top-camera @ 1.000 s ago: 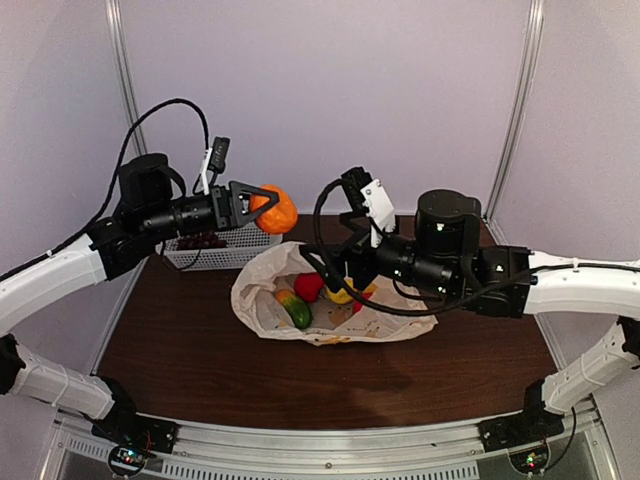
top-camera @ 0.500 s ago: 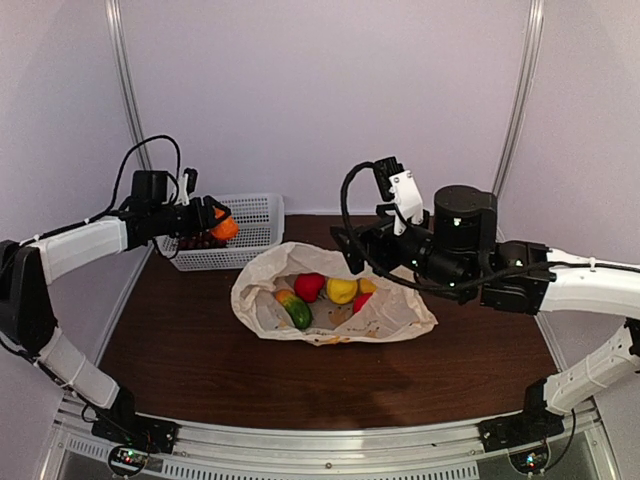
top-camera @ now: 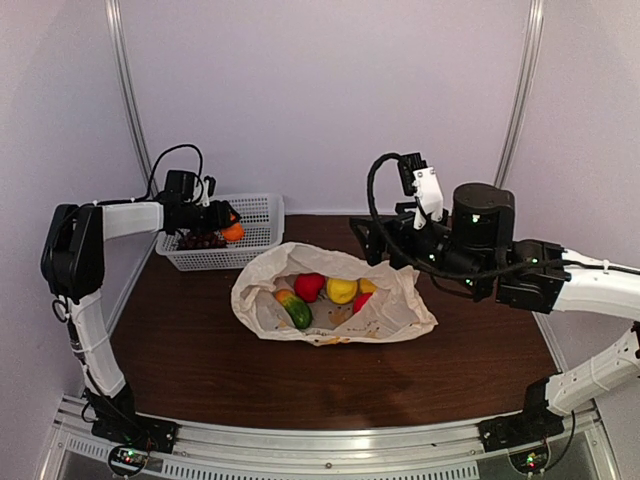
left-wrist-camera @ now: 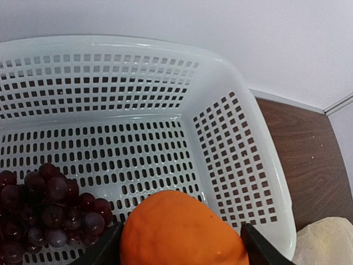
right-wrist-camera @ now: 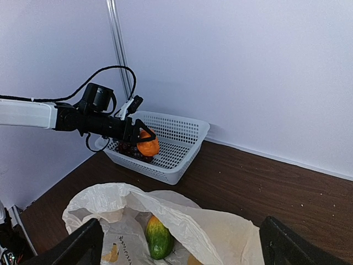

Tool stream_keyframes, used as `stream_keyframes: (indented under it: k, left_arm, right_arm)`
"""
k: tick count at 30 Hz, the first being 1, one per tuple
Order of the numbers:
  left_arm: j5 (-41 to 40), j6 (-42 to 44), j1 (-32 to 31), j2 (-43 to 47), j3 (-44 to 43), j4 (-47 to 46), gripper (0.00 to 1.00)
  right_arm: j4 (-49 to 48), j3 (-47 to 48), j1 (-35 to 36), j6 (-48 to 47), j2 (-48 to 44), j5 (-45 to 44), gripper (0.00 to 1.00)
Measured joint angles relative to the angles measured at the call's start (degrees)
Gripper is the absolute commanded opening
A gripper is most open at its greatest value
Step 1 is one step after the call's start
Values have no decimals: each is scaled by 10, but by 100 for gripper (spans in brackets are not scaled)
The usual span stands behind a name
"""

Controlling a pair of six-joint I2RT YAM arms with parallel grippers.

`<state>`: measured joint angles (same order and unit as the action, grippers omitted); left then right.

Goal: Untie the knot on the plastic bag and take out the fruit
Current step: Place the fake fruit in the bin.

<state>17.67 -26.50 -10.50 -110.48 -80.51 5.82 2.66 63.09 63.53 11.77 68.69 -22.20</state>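
Observation:
The plastic bag's opening has an end away from the white basket. Next, I close my right gripper there on the far edge [top-camera: 402,274] [right-wrist-camera: 212,253] of the opening.
The plastic bag [top-camera: 395,310] lies on the brown table with its mouth spread wide; the knot is out of view. Inside it lie a red fruit [top-camera: 309,286], a yellow fruit [top-camera: 342,290] and a green-yellow fruit [top-camera: 295,311] [right-wrist-camera: 159,238]. My left gripper [top-camera: 226,224] [left-wrist-camera: 182,249] is shut on an orange fruit [top-camera: 233,232] [left-wrist-camera: 185,229] [right-wrist-camera: 147,144], held just above the floor of the white basket [top-camera: 266,207]. My right gripper [top-camera: 368,236] [right-wrist-camera: 179,243] hangs open and empty above the bag's far right edge, apart from it.
The white perforated basket [left-wrist-camera: 265,165] [right-wrist-camera: 193,130] stands at the back left against the wall and holds a bunch of dark grapes [top-camera: 200,240] [left-wrist-camera: 44,204]. Metal frame posts rise at both back corners.
The left arm swung left and down, carrying the orange fruit from beside the bag into the basket. The right gripper drew back up and to the right, off the bag.

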Motion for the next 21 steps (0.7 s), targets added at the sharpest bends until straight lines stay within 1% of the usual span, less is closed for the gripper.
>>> stream_keyframes:
  k: [4, 11, 15, 21]
  left_arm:
    - [-7, 6, 1, -28, -8, 17, 62]
    - [-11, 15, 1, -32, -8, 31, 85]
    - [-13, 17, 1, -32, -10, 37, 93]
    - [-17, 18, 1, -32, -18, 45, 95]
  right_arm:
    - [9, -2, -2, 3, 0, -4, 99]
    - [25, -5, -5, 9, 0, -11, 99]
    - [35, -10, -9, 17, -2, -14, 99]
    - [45, -22, -12, 22, -14, -20, 99]
